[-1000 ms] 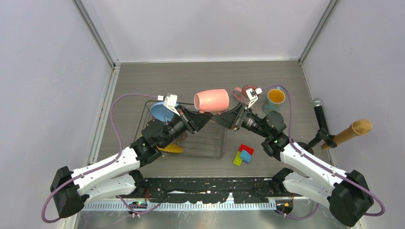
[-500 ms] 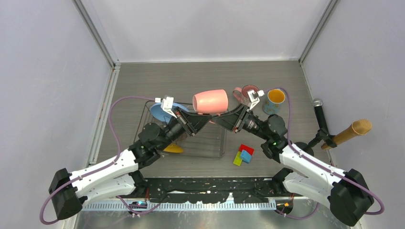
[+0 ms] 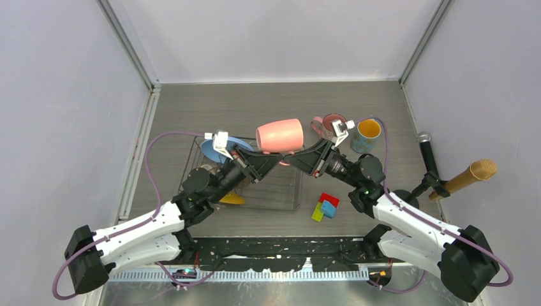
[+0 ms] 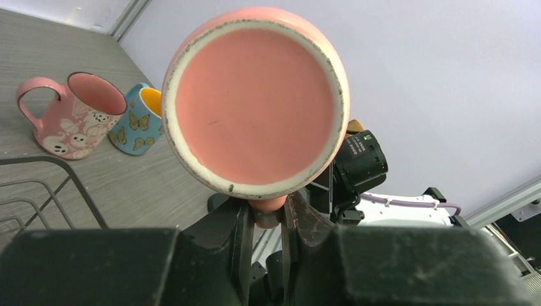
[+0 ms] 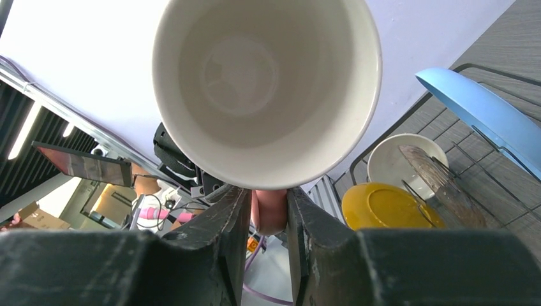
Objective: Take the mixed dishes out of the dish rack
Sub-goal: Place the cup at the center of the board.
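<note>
Once released by my right gripper, the plain salmon mug will rest in front of the speckled pink and blue mugs (image 3: pixel 346 159).
The plain salmon mug (image 3: pixel 279 135) hangs on its side in the air over the dish rack's (image 3: pixel 297 191) far right corner. My left gripper (image 3: pixel 275 157) and right gripper (image 3: pixel 292 157) meet under it, both shut on its handle. The left wrist view shows the mug's base (image 4: pixel 255 102) with the handle between my left gripper (image 4: pixel 266 217). The right wrist view shows its white inside (image 5: pixel 265 83) with the handle between my right gripper (image 5: pixel 269 210). In the rack (image 5: pixel 383 137) are the light blue plate (image 5: pixel 485 108), the yellow plate (image 5: pixel 389 207) and the cream bowl (image 5: pixel 399 162).
The speckled pink mug (image 3: pixel 328 122) and the blue mug with orange inside (image 3: pixel 368 132) stand on the table right of the rack. Red, blue and green blocks (image 3: pixel 325 205) lie near the rack's right front. A microphone (image 3: pixel 427 156) and cardboard tube (image 3: pixel 472 173) are at the right.
The mug and both grippers have stayed almost in place. Both grips on the handle look unchanged.
</note>
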Robot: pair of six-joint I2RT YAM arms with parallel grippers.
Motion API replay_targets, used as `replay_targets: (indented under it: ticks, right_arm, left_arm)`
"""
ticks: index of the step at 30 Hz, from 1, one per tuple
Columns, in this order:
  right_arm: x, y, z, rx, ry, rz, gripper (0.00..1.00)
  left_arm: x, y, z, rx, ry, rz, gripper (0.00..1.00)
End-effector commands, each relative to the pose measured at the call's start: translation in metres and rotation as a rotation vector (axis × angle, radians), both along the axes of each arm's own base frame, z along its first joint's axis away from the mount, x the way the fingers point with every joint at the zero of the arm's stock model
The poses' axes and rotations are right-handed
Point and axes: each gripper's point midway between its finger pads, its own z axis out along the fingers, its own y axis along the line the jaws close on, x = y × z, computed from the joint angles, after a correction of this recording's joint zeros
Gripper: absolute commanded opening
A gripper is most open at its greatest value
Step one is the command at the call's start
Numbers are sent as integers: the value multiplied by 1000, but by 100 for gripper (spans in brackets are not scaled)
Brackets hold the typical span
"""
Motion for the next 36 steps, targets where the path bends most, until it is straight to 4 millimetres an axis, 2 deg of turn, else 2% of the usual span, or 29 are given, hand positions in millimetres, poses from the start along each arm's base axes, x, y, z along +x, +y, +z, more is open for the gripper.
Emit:
replay_targets:
  ticks: [1, 4, 10, 13, 17, 23, 31, 36]
  right_arm:
    - [-20, -10, 49, 136, -149, 30, 8]
    - [-20, -11, 50, 143, -148, 25, 1]
    - [-14, -9, 47, 108, -140, -3, 0]
    - [-11, -12, 47, 95, -152, -35, 0]
    - [-9, -16, 49, 91, -164, -76, 0]
    - [-4, -16, 51, 79, -164, -97, 0]
    - [10, -20, 44, -37, -167, -198, 0]
    - [19, -37, 47, -124, -200, -324, 0]
  left_arm:
    - [5, 12, 19, -58, -49, 57, 0]
    - [5, 11, 18, -55, -46, 55, 0]
    - [9, 11, 9, -22, -2, 72, 2]
    - [12, 17, 4, 14, 21, 104, 38]
    - [13, 22, 2, 25, 27, 126, 77]
    - [13, 24, -2, 56, 36, 133, 98]
    - [11, 30, -7, 103, 41, 144, 100]
    - [14, 45, -16, 146, 61, 203, 100]
